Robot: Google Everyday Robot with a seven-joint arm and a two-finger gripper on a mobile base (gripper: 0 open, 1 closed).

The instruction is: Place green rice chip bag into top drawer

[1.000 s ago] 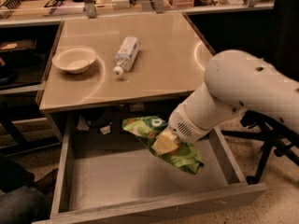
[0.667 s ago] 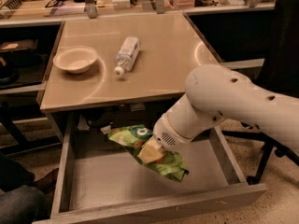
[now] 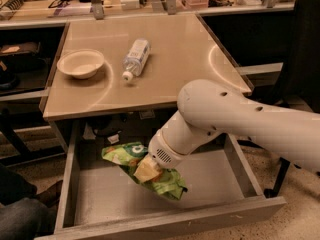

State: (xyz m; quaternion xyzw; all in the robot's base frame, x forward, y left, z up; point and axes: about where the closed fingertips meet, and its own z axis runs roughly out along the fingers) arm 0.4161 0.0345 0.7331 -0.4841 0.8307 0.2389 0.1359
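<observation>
Next, my gripper releases the green rice chip bag near the middle of the open top drawer's bottom (image 3: 143, 171).
The green rice chip bag (image 3: 165, 183) is crinkled, bright green with an orange patch, and hangs inside the open top drawer (image 3: 165, 221), just above its floor near the middle. My gripper (image 3: 146, 170) reaches down from the white arm into the drawer and is shut on the bag at its middle. The arm's wrist hides most of the gripper. The drawer is pulled out fully below the beige tabletop (image 3: 165, 79).
A clear plastic water bottle (image 3: 135, 58) lies on the tabletop. A white bowl (image 3: 80, 63) stands to its left. Shelves with clutter run along the back. A dark chair (image 3: 300, 59) stands at the right. A person's leg (image 3: 20, 214) is at the lower left.
My arm has moved left and lower into the drawer, carrying the green bag with it from the drawer's right half toward its middle.
</observation>
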